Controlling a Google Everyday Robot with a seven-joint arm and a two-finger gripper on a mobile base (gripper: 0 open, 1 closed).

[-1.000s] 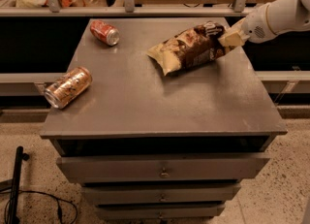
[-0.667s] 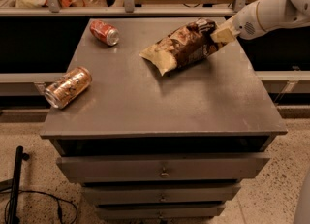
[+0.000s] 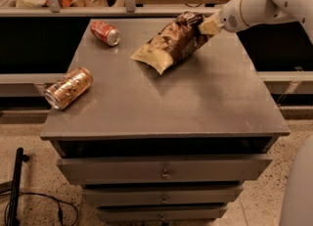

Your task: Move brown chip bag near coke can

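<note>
The robot's gripper will set the brown chip bag down on the grey table [image 3: 141, 32] close beside the coke can's silver top.
The brown chip bag [image 3: 171, 43] is dark brown with a cream lower end and hangs tilted, its right end lifted off the grey table [image 3: 195, 102]. My gripper [image 3: 204, 24] reaches in from the upper right and is shut on the bag's upper right end. The bag's cream tip hovers over the table's middle back. The coke can [image 3: 104, 32], red with a silver top, lies on its side at the back left, a short way left of the bag.
A larger copper-orange patterned can [image 3: 68, 87] lies on its side at the table's left edge. The table is a drawer cabinet with drawers [image 3: 165, 171] below. A railing and shelves stand behind. Black cables [image 3: 29, 205] lie on the floor at left.
My gripper has lifted the bag's right end and carried the bag up and to the left, closer to the coke can. Both cans have stayed put.
</note>
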